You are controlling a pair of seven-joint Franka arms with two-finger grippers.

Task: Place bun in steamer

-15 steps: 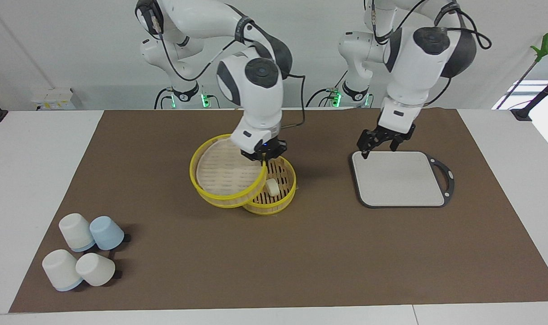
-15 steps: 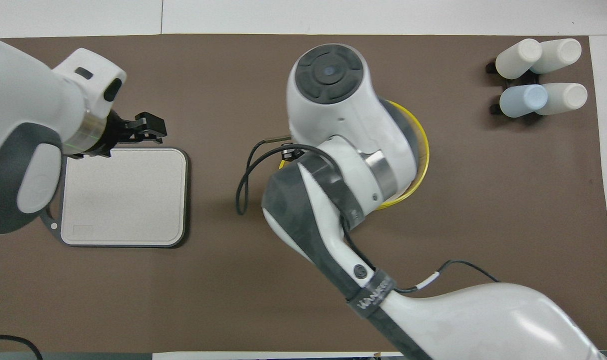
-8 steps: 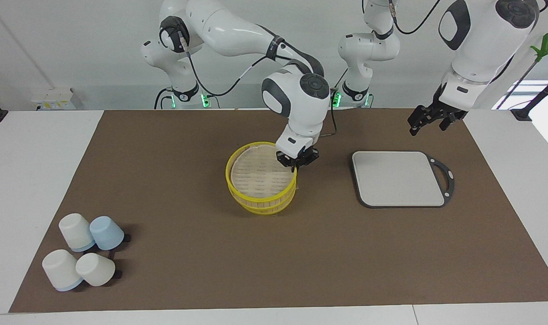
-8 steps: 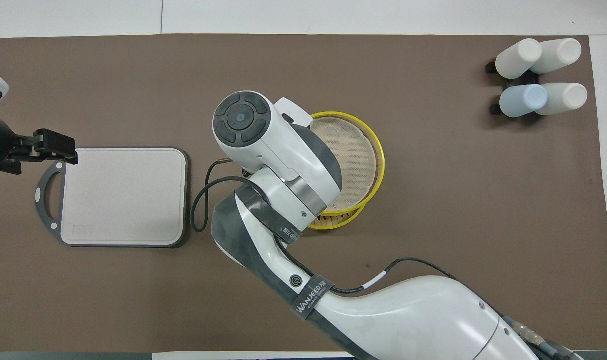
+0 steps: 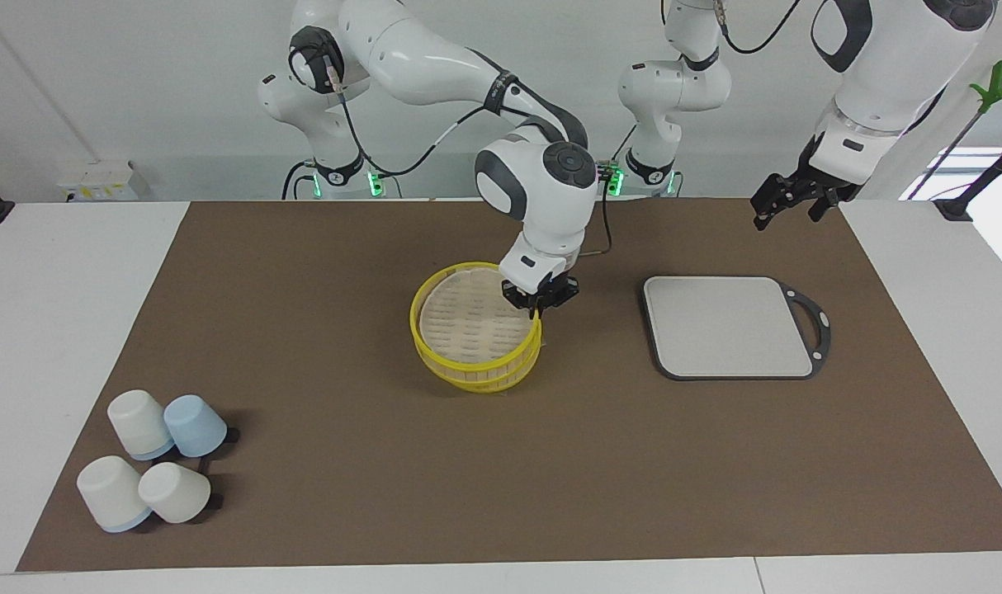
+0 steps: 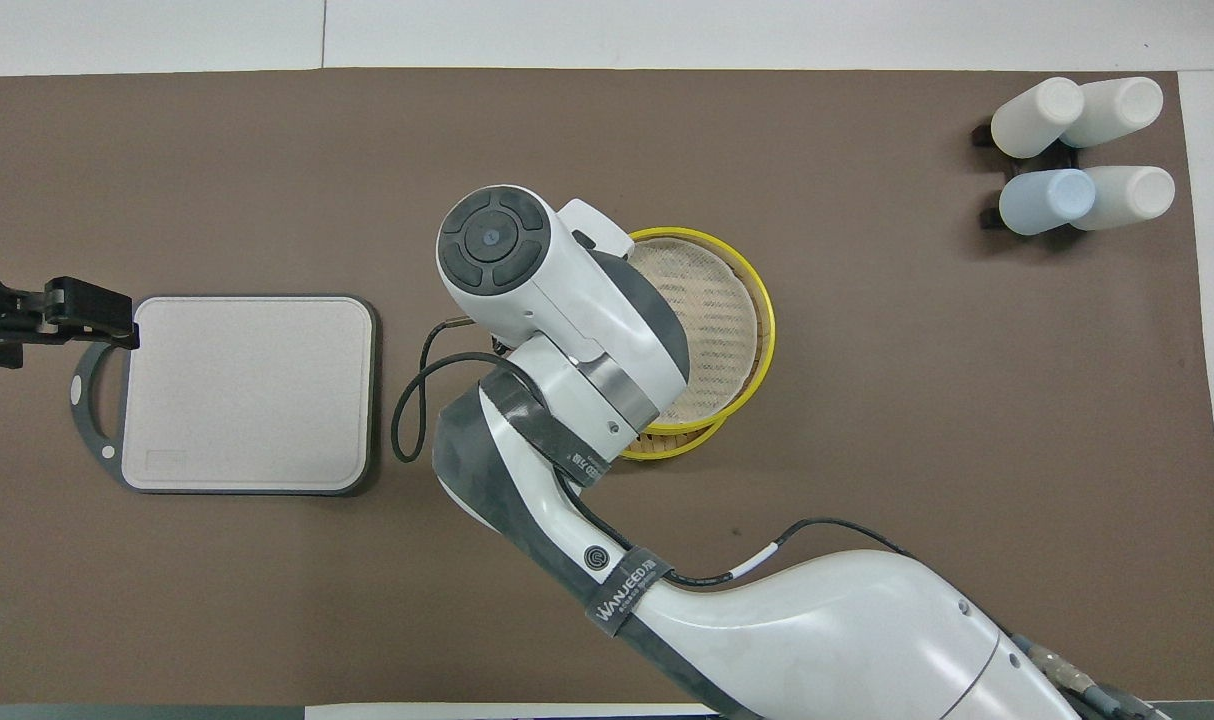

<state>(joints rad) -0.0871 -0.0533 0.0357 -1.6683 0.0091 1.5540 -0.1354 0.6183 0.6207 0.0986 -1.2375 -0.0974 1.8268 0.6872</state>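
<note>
The robot's right gripper will release the lid squarely over the middle of the lower basket (image 6: 653, 359), with the lid's rim lined up with the basket's rim.
The yellow-rimmed steamer (image 5: 476, 369) (image 6: 757, 330) sits mid-mat, its lid (image 5: 466, 318) lying on top of the lower basket a little off-centre. The bun is hidden under that lid. My right gripper (image 5: 537, 307) is at the lid's rim on the side toward the grey board, shut on the rim; in the overhead view my right arm covers it. My left gripper (image 5: 786, 210) (image 6: 87, 310) hangs open and empty in the air over the mat by the board's handle end.
A grey rectangular board (image 5: 728, 326) (image 6: 247, 390) with a dark handle loop lies toward the left arm's end of the table. Several upturned white and blue cups (image 5: 150, 462) (image 6: 1077, 150) cluster at the right arm's end, farther from the robots.
My right gripper has brought the tilted lid over the basket and set it level, covering the bun. My left gripper has risen higher and swung out toward its own end.
</note>
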